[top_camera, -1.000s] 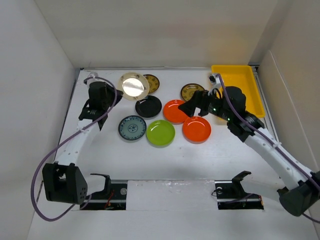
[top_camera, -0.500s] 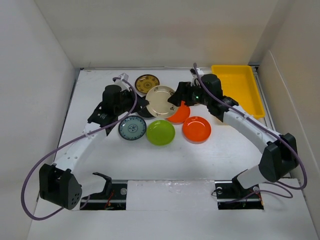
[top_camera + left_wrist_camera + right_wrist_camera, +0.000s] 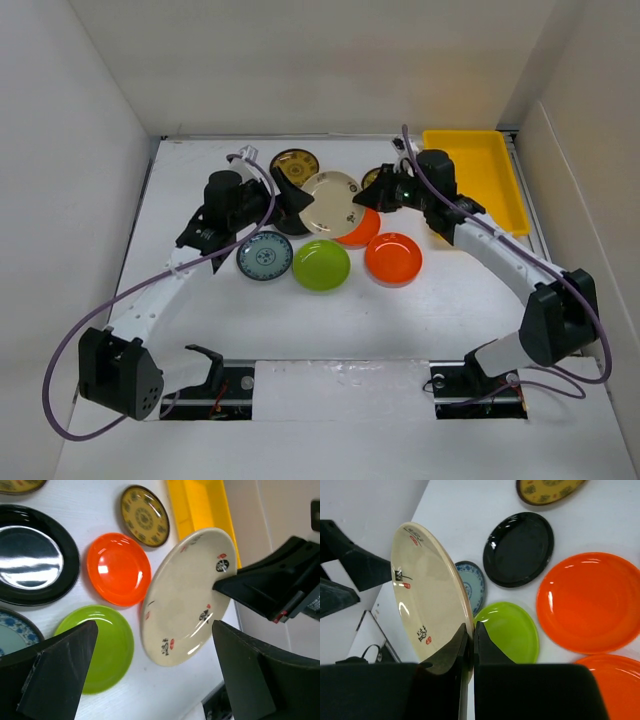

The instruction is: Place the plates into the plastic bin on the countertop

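Note:
The robot's right gripper should release the cream plate in the yellow bin's back corner [image 3: 461, 169] nearest the brown-gold plates. The cream plate now hangs tilted above the countertop.
The cream plate [image 3: 330, 203] hangs tilted above the countertop [image 3: 300, 320], and my right gripper [image 3: 366, 199] is shut on its rim [image 3: 470, 632]. My left gripper [image 3: 288, 200] stands open just left of the plate, its jaws apart from the plate [image 3: 187, 597] on both sides. Lying flat are two orange plates [image 3: 358, 230] [image 3: 393, 258], a lime green plate [image 3: 321, 265], a blue-grey plate [image 3: 264, 256], a black plate [image 3: 520, 547] and two brown-gold plates [image 3: 295, 165] [image 3: 144, 516]. The yellow plastic bin [image 3: 475, 180] at the back right holds nothing.
White walls [image 3: 90, 150] enclose the countertop on three sides. Both arms reach over the cluster of plates in the middle. Two black stands [image 3: 215, 375] [image 3: 470, 375] sit at the near edge.
The cream plate was carried from the back left to the middle by my left gripper. My right gripper has shut on its rim, and my left gripper has opened and let go.

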Robot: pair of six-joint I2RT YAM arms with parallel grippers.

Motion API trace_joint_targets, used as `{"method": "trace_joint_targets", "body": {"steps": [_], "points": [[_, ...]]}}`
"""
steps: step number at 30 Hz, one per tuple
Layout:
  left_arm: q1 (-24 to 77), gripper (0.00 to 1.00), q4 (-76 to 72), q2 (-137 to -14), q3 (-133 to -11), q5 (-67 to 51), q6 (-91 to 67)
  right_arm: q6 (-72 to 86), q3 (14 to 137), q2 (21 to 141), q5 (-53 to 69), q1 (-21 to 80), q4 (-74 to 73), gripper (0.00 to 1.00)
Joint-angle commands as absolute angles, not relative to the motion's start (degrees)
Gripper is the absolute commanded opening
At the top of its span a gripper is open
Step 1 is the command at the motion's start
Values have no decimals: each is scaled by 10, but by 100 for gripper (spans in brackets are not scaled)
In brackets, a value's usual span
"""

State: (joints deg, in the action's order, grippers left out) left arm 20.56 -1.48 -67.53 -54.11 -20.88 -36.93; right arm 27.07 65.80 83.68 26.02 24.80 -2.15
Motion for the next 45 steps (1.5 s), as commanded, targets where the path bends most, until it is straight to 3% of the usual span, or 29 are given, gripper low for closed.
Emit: {"method": "trace_joint_targets", "body": {"steps": [1,8,15,20,24,27,28,30,32,34,35,37,38,45], "points": [[207,100,-22,-663,-576,-145,-380,296,654,814,215,207,11,0],[207,100,97,-646,-565,51,-417,420,654,826,68,13,17,0],[207,100,108,-608,-506,70,-417,494,693,951,37,-103,50,0],[207,100,108,-573,-473,57,-407,525,772,1084,86,-148,50,0],[207,100,121,-554,-461,62,-407,530,810,1127,80,-162,50,1],[207,100,134,-539,-447,72,-407,530,835,1141,80,-167,50,12],[207,100,142,-539,-441,85,-413,530,841,1149,80,-167,45,24],[207,100,148,-533,-434,85,-419,525,862,1157,80,-167,39,29],[207,100,154,-526,-418,91,-426,514,873,1165,95,-167,33,41],[207,100,159,-519,-401,86,-433,514,886,1173,100,-162,33,60],[207,100,159,-511,-396,81,-433,509,886,1173,108,-162,33,79],[207,100,171,-502,-385,81,-450,509,878,1162,113,-148,33,83],[207,100,182,-492,-375,81,-455,503,873,1143,113,-148,33,100],[207,100,217,-478,-336,86,-518,484,791,1023,105,-96,33,100]]}}
